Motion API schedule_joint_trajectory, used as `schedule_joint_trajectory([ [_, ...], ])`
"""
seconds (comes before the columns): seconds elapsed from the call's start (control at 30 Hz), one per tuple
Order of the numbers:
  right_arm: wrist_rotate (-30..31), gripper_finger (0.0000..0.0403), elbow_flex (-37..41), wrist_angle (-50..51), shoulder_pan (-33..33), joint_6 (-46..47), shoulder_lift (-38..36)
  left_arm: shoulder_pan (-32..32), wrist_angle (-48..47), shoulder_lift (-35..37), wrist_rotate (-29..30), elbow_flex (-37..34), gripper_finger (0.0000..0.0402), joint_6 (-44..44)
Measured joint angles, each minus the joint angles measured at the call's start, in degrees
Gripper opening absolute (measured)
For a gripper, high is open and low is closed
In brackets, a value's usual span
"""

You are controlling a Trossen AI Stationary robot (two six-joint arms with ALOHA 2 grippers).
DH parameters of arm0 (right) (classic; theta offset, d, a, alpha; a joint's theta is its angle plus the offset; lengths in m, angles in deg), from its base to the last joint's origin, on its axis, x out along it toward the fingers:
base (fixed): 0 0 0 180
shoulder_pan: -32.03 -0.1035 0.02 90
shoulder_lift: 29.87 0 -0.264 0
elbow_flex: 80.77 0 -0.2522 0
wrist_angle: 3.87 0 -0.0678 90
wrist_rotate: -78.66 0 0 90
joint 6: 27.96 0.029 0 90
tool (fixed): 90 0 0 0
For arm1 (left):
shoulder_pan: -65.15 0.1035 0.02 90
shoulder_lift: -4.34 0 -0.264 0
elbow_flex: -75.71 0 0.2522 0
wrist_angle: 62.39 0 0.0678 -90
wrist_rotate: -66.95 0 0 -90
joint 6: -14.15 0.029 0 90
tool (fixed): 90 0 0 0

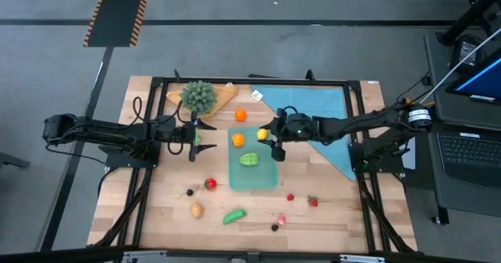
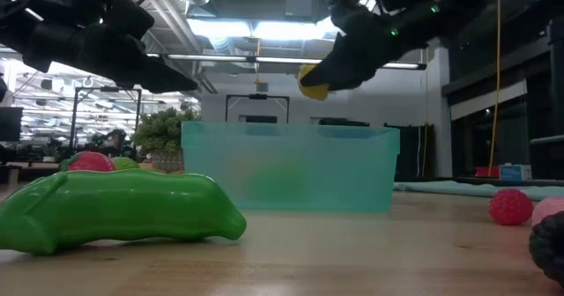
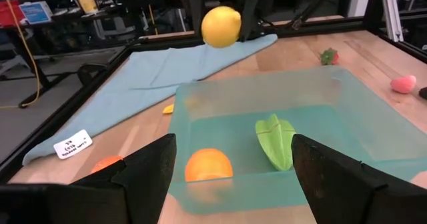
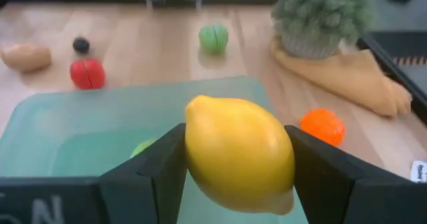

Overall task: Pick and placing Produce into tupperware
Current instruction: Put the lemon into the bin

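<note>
The robot's right gripper should release the yellow lemon next to the orange piece in the teal tupperware (image 1: 252,141), close to the green leafy piece. The lemon now hangs over the tupperware's rim.
The teal tupperware (image 1: 262,177) stands mid-table with an orange piece (image 3: 208,165) and a green leafy piece (image 3: 275,141) inside. My right gripper (image 1: 271,138) is shut on a yellow lemon (image 4: 239,154) above the tupperware's far right part; the lemon (image 2: 313,83) hangs over the rim. My left gripper (image 1: 194,138) waits open just left of the tupperware, nothing between its fingers (image 3: 143,174). More produce lies on the table: an orange (image 1: 240,115), a red piece (image 1: 210,184), a potato (image 1: 196,210), a green pod (image 1: 234,215). My right gripper pinches the lemon between its two fingers, one on each of its rounded sides (image 4: 195,151). The fingers come from the table's right, slanting a little downward. The lemon is lifted clear, above the tupperware.
A bushy green bunch (image 1: 198,95) sits on a tan cloth (image 1: 223,97) at the far left. A light-blue cloth (image 1: 313,106) covers the far right. Small berries and a strawberry (image 1: 312,201) lie near the front. Bare wood lies between these front pieces.
</note>
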Motion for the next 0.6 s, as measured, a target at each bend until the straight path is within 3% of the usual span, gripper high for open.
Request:
schedule_joint_trajectory([
  [0.4,-6.6,0.0223,-19.7,33.2,2.1,0.1,6.9,0.0,-0.3,0.0,0.0,0.0,0.0289,0.0],
  [0.6,-6.7,0.0223,-23.6,36.6,3.1,-0.2,9.8,-0.1,-0.3,0.0,0.0,0.0,0.0289,0.0],
])
